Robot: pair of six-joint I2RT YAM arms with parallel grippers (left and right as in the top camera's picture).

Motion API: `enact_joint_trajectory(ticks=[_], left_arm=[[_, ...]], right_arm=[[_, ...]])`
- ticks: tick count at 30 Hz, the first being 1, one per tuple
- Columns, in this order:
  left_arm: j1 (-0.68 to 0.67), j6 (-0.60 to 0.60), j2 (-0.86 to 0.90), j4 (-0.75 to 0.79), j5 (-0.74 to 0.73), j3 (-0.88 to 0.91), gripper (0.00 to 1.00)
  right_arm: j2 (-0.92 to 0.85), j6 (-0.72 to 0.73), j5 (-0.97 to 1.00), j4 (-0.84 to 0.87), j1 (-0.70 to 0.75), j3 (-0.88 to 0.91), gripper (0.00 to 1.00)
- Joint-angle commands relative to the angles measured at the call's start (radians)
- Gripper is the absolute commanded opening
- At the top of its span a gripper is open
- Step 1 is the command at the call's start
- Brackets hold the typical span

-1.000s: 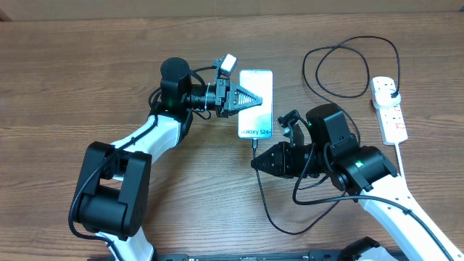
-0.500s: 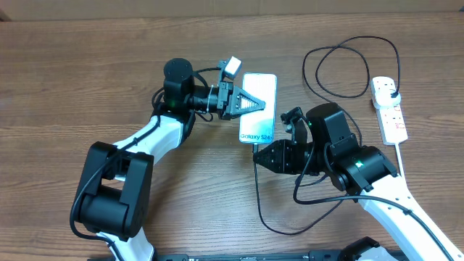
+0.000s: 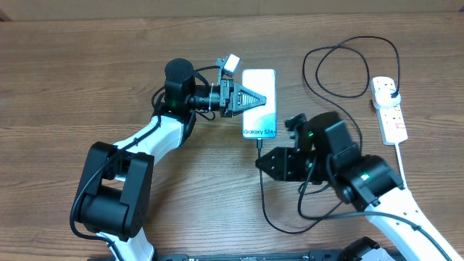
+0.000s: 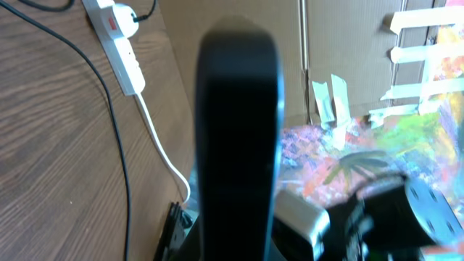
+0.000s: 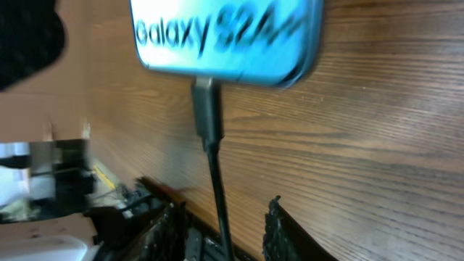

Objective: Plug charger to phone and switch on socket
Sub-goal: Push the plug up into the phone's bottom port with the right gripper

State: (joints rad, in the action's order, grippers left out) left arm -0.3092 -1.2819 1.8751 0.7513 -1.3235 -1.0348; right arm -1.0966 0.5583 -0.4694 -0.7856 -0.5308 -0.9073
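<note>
Next, I release the phone from my left gripper, flat on the bare table (image 3: 238,141) with the charger's black plug still in its bottom port.
The phone (image 3: 261,90) is held in the air above the table's middle, its teal screen up; it shows again at the top of the right wrist view (image 5: 225,36). My left gripper (image 3: 262,101) is shut, with its tips holding the phone up. The charger (image 3: 262,190) has its black plug head (image 5: 206,109) seated in the phone's near edge. Its cable (image 5: 217,196) runs back between the fingers of my right gripper (image 5: 221,228), which stands open just behind the plug without touching it. The socket (image 3: 388,109) lies at the right, also seen in the left wrist view (image 4: 119,43).
The charger's far end loops wide (image 3: 348,69) near the socket, where it is plugged in. The socket's thick white cord (image 3: 398,156) trails toward the near edge beside my right arm (image 3: 355,174). A cardboard wall (image 3: 232,7) bounds the back.
My right gripper has opened, let go of the plug head and drawn back a little from the phone. The plug stays in the phone. The left gripper still holds the phone up.
</note>
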Motion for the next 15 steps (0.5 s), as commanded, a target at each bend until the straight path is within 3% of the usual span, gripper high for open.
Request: enact_joint_trajectory(ticks=[1,6,9,15], left_arm=[[-0.008,0.019,-0.008,0.008,0.023,-0.013,0.04],[-0.009,0.019,-0.008,0.008,-0.002,-0.013,0.04],[-0.012,0.019,-0.008,0.008,-0.004,-0.013,0.04],[-0.026,0.020,-0.008,0.008,-0.029,-0.013,0.04]], right_arm=[[0.013,0.060,0.230,0.006,-0.110,-0.023,0.37],[0.011,0.175,0.506,0.019,-0.222,-0.023,0.37],[-0.003,0.178,0.537,0.059,-0.248,-0.023,0.37],[-0.070,0.179,0.550,0.126,-0.251,-0.023,0.16]])
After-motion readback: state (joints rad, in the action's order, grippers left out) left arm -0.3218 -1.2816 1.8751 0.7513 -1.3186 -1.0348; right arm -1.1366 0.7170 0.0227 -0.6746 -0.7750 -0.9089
